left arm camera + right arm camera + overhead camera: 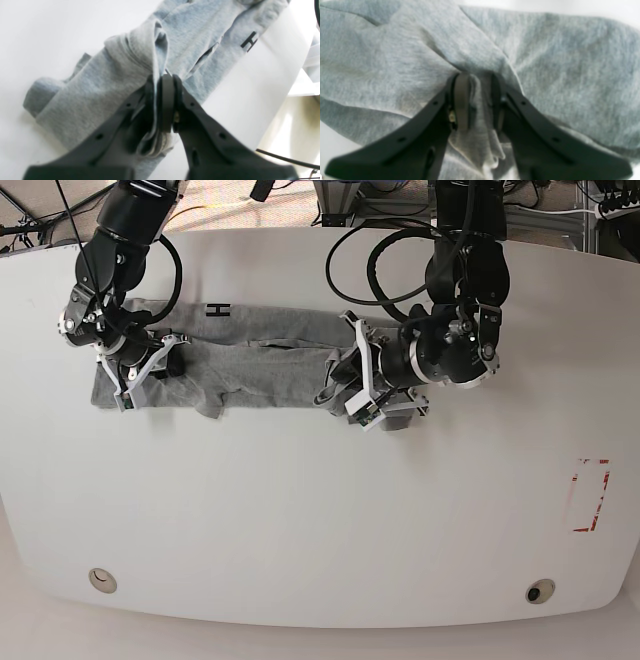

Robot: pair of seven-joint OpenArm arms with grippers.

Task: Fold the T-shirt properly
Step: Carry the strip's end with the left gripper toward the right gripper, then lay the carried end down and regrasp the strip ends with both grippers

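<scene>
An inner fold, short of the T-shirt's end, is in my right gripper's pinch, so that gripper should open, back away and take the T-shirt's end edge (pixel 102 390) before it folds it across.
The light grey T-shirt (pixel 260 365) lies bunched into a long band across the back of the white table (pixel 300 510), pulled between both grippers. A black letter "H" (pixel 218 310) shows on its far edge and also in the left wrist view (pixel 249 41). My left gripper (pixel 335 385) is shut on a gathered fold at the band's right end; its jaws (pixel 162 80) pinch the cloth (pixel 95 82). My right gripper (pixel 126 383) is shut on the left end; in its wrist view (pixel 476 77) a fold of the shirt (pixel 557 62) is clamped between the fingers.
A red-outlined rectangle (pixel 592 495) is marked near the table's right edge. Two round fittings (pixel 100 580) (pixel 541 591) sit near the front edge. Black cables (pixel 380 270) loop behind the left arm at the back of the table.
</scene>
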